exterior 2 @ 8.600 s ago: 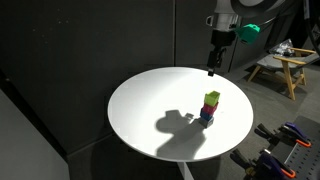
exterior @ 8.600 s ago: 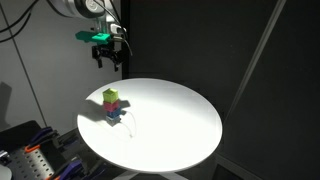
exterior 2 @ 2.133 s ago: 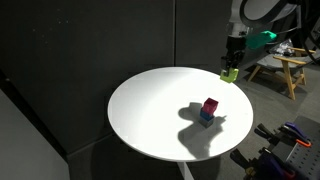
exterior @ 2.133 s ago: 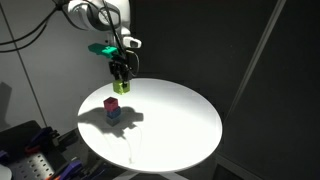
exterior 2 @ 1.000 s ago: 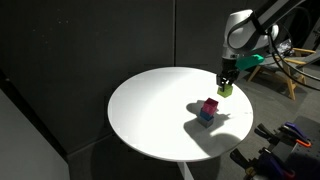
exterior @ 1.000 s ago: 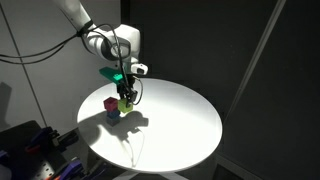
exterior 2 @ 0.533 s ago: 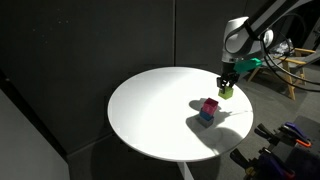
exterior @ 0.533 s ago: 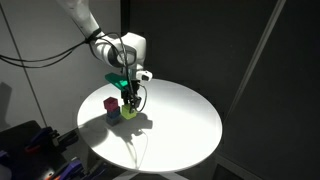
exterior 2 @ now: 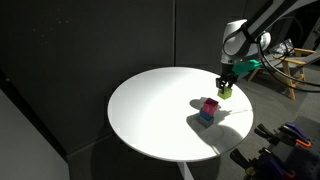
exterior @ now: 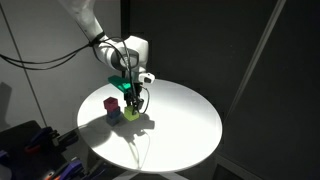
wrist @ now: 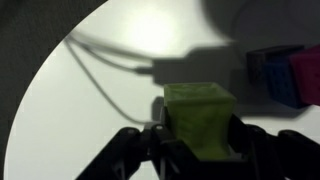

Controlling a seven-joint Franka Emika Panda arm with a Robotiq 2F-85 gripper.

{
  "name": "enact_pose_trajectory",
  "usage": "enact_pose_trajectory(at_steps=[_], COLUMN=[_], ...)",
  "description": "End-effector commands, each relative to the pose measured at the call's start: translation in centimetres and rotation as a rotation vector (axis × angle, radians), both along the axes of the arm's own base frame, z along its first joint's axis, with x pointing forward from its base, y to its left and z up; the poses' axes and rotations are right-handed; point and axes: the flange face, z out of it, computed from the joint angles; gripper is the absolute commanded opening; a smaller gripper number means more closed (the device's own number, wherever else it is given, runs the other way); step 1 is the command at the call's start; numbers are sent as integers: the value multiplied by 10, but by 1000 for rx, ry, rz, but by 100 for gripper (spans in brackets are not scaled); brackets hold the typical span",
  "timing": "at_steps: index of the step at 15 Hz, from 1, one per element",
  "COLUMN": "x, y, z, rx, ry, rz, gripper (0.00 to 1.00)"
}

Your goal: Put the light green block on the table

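Next, my gripper lets go of the light green block near the middle of the white table [exterior: 142, 132], where it will be clear of the dark blue cube.
My gripper [exterior: 132, 108] is shut on the light green block [exterior: 132, 115], a small yellow-green cube held over the round white table [exterior: 180, 125]. In both exterior views the block [exterior 2: 226, 91] hangs well clear of the tabletop [exterior 2: 150, 110], beside the stacked blocks. In the wrist view the light green block [wrist: 200, 118] fills the space between my two dark fingers [wrist: 160, 140], with my gripper [wrist: 200, 135] pressed on both its sides.
A magenta cube on a dark blue cube [exterior: 111, 108] stands right next to the held block, also seen as the stack [exterior 2: 208, 110] and at the right edge of the wrist view, stack [wrist: 285, 75]. A wooden chair [exterior 2: 285, 68] stands beyond the table.
The arm has carried the light green block down from above the table to a spot beside the magenta-and-blue stack. Over the last half second it sank only slightly.
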Motion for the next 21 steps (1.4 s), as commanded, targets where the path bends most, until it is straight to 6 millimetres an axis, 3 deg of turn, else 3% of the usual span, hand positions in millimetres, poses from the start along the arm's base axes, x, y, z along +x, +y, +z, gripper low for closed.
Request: enact_pose_trajectory(at_steps=[1,7,8,14,21], x=[0,1,1,11,24], y=[0,0,0,-12,-34], z=[0,1,1,-3,-25], rx=[0,0,0,1,12], ry=[1,0,0,-41,-65], rz=[0,0,0,-22,-77], gripper=[52,52,27,27,27])
